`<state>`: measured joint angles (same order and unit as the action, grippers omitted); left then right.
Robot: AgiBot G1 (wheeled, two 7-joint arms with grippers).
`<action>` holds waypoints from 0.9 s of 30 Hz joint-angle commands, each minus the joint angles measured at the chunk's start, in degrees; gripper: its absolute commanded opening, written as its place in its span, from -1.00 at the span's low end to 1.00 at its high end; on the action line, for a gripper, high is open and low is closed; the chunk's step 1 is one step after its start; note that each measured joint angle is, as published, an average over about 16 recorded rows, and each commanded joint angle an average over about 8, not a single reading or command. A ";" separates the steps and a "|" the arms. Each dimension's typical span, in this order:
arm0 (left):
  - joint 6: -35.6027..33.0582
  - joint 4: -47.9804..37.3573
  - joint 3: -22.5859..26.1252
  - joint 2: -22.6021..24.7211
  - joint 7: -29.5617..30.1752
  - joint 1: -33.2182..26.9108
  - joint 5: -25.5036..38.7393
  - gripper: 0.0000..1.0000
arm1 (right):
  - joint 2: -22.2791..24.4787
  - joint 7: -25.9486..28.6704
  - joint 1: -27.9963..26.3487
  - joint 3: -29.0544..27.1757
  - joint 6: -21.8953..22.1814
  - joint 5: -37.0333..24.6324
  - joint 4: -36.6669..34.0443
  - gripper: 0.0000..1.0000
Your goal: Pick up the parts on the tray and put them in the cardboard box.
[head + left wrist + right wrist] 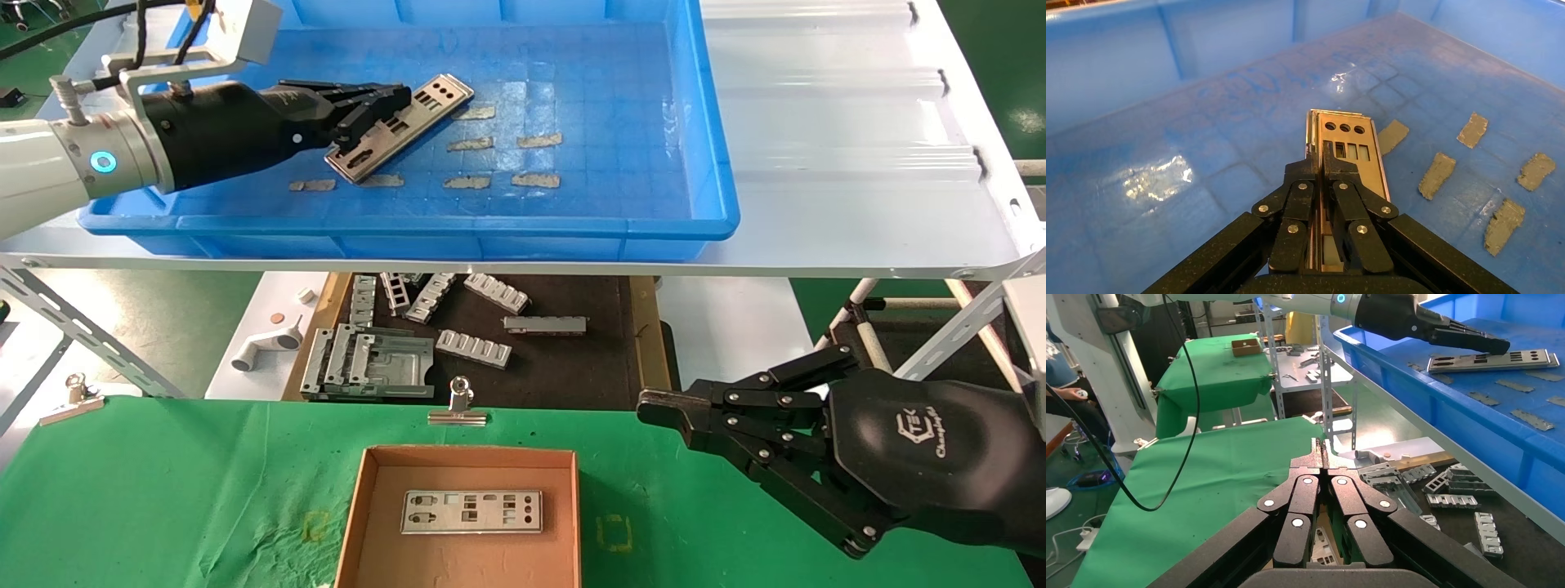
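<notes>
Left gripper pinches the silver part's one long edge; it should open wide and grip across its full width [1353, 139] before lifting.
My left gripper [394, 101] reaches into the blue tray [709, 163] and is shut on one long edge of a silver part [429, 106] punched with round and rectangular holes. In the left wrist view the part [1355, 153] runs out past the closed left gripper [1319, 154], just above the tray floor [1199, 122]. On the green table, the cardboard box [353, 514] holds another part [471, 512] lying flat. My right gripper [651, 405] is shut on nothing and hovers to the right of the box; it shows the same in its wrist view [1322, 447].
Tan tape strips [539, 180] dot the tray floor. Ribbed grey brackets [474, 347] lie on a dark mat below the white shelf [850, 122]. Binder clips [459, 404] sit at the far edge of the green cloth [163, 490].
</notes>
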<state>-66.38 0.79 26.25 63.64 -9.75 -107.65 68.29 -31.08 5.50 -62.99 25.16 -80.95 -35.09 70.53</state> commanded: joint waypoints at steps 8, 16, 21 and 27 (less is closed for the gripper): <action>-0.66 1.21 0.14 -0.18 -3.75 0.02 0.23 1.00 | 0.00 0.00 0.00 0.00 0.00 0.00 0.00 -1.00; 0.82 1.03 0.27 0.25 -5.87 -0.04 0.47 1.00 | 0.00 0.00 0.00 0.00 0.00 0.00 0.00 -1.00; -0.55 1.27 0.34 0.13 -6.87 -0.13 0.55 1.00 | 0.00 0.00 0.00 0.00 0.00 0.00 0.00 -1.00; -1.76 1.69 0.44 -0.21 -8.81 -0.07 0.70 1.00 | 0.00 0.00 0.00 0.00 0.00 0.00 0.00 -1.00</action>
<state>-68.17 2.55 26.76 63.49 -18.67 -107.72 69.08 -31.08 5.50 -62.99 25.16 -80.95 -35.09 70.53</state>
